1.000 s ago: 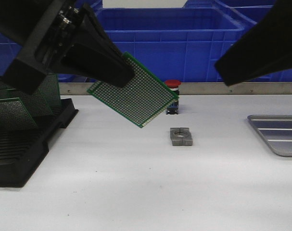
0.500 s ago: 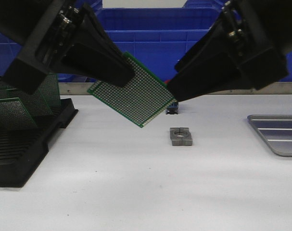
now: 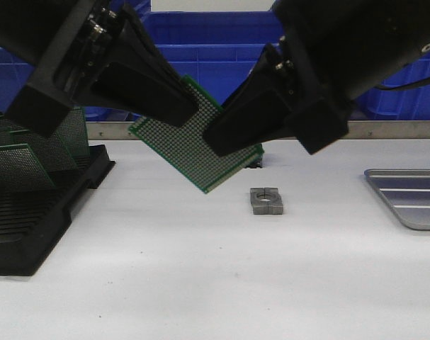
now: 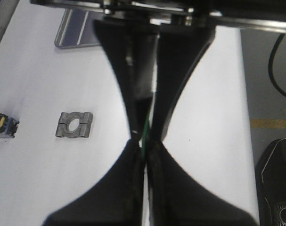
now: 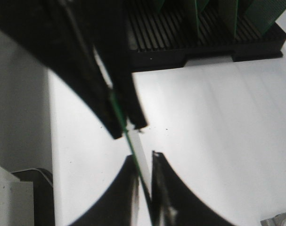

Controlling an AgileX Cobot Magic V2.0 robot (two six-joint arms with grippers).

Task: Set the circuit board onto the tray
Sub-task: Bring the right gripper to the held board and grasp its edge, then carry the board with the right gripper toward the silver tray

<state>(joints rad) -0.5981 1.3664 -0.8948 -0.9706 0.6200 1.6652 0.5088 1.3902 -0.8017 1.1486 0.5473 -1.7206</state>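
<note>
The robot's right gripper will set the green circuit board down on the silver tray's rib nearest the blue bins.
A green perforated circuit board point(image 3: 180, 152) hangs tilted in the air above the white table. My left gripper point(image 3: 190, 106) is shut on its upper left corner; the left wrist view shows the board's green edge point(image 4: 145, 134) pinched between the fingers of this gripper point(image 4: 144, 146). My right gripper point(image 3: 216, 142) has its fingers on either side of the board's right part. In the right wrist view, the board edge point(image 5: 128, 136) runs between the parted fingers of this gripper point(image 5: 143, 157) with a gap showing. The silver ribbed tray point(image 3: 409, 202) lies at the far right, also in the left wrist view point(image 4: 77, 35).
A black slotted rack point(image 3: 30, 227) with more green boards point(image 3: 16, 166) stands at the left, also in the right wrist view point(image 5: 204, 47). A grey metal clamp block point(image 3: 266, 200) lies under the board. Blue bins point(image 3: 222, 57) line the back.
My right gripper has come in from the upper right and moved left until its fingers straddle the board's right part. The left gripper and the board have not moved.
</note>
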